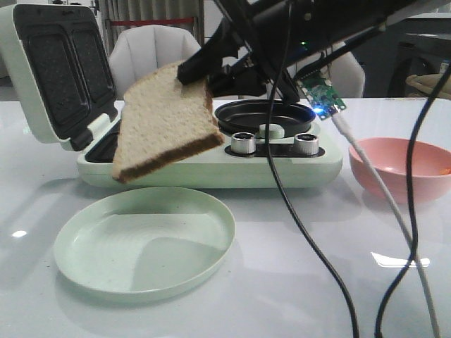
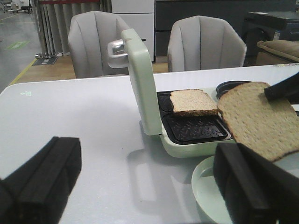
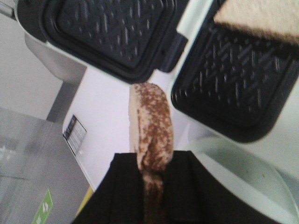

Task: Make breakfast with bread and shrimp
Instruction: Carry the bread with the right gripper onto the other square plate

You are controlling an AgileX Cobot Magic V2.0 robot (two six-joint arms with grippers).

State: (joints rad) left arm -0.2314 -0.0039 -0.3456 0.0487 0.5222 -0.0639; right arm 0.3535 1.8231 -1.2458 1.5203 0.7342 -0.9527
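Observation:
My right gripper is going to release the bread slice, now held tilted above the green plate, on the sandwich maker's bare near grill plate (image 1: 143, 132) (image 3: 231, 84), beside the open lid.
My right gripper (image 1: 192, 70) is shut on one corner of a bread slice (image 1: 165, 120) and holds it tilted in the air, above the green plate (image 1: 144, 239) and in front of the open sandwich maker (image 1: 211, 165). The right wrist view shows this slice edge-on (image 3: 152, 126) between the shut fingers (image 3: 126, 186). A second bread slice (image 2: 193, 102) lies flat on the maker's far grill plate, also seen in the right wrist view (image 3: 261, 16). My left gripper (image 2: 147, 186) is open and empty over the table, left of the plate (image 2: 205, 182). No shrimp shows clearly.
The maker's lid (image 1: 56, 70) stands open at the back left. A round black pan (image 1: 264, 113) and two knobs sit on its right half. A pink bowl (image 1: 398, 169) stands at the right. Black and grey cables (image 1: 310, 232) hang across the front right.

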